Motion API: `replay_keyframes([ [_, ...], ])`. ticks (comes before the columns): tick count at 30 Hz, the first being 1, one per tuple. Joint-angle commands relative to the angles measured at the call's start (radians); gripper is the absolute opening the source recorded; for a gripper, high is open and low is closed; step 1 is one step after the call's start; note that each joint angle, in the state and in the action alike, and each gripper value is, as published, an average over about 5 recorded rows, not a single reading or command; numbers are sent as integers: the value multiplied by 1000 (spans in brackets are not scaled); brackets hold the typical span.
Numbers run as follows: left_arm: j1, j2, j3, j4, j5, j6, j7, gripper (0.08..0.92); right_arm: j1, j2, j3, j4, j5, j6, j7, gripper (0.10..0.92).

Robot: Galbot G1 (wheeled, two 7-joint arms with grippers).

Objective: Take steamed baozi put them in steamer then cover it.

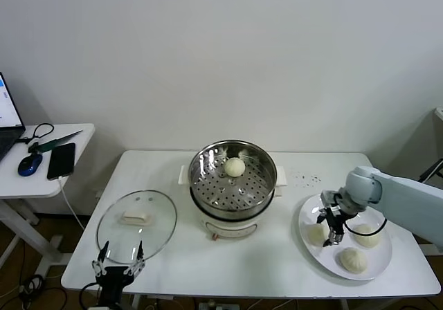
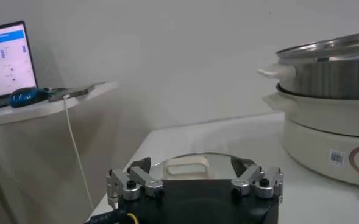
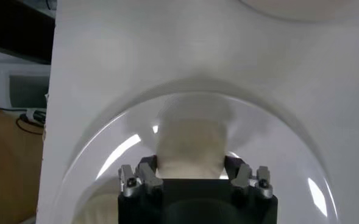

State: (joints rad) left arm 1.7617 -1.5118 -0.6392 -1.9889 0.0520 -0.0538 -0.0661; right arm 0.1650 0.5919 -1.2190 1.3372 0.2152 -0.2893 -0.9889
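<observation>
The robot's right gripper will let go of its baozi next to the steamer's baozi, on the tray's side [image 1: 213, 182] nearest the glass cover.
The steel steamer [image 1: 266, 180] stands mid-table on its cream base, with one baozi [image 1: 234, 166] on the perforated tray. Three more baozi lie on the white plate [image 1: 379, 267] at the right. My right gripper [image 1: 333, 234] is down over the left one [image 1: 316, 234], fingers pressed against both its sides; in the right wrist view that baozi [image 3: 191, 143] fills the gap of the right gripper [image 3: 191, 169]. The glass cover [image 1: 156, 237] lies flat at the front left. My left gripper [image 1: 119, 263] hangs open at the table's front edge, just short of the cover's handle [image 2: 188, 167].
A side table [image 1: 41, 178] at the left carries a phone, a mouse and a laptop corner. The other two plate baozi [image 1: 367, 235] [image 1: 353, 259] lie close beside the right gripper. The steamer [image 2: 331, 73] shows at the far side of the left wrist view.
</observation>
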Motion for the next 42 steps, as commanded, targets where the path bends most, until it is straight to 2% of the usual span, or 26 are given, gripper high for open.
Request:
replay_keyframes([
  [1,-2,0,3,-3,2,1,1,823,40,-15,-10,15,32,1,8,681],
  [9,3,3,6,-15,0,2,3,823,371,-47,-155,39,202,10,-19,675],
  [14,8,5,13,-15,0,2,3,823,708,22,-389,36,373,24,-31,675],
  [19,29,14,23,-21,11,-5,40,823,858,136,-466,34,507,13,-37,679],
  [27,41,14,40,-27,30,-6,64,823,824,358,-400,-7,622,-37,11,679],
  [34,41,-2,55,-36,54,-8,61,823,711,554,-346,-77,643,-74,63,679],
  [42,55,16,34,-55,35,-5,62,823,612,715,-343,-151,625,-80,90,679],
])
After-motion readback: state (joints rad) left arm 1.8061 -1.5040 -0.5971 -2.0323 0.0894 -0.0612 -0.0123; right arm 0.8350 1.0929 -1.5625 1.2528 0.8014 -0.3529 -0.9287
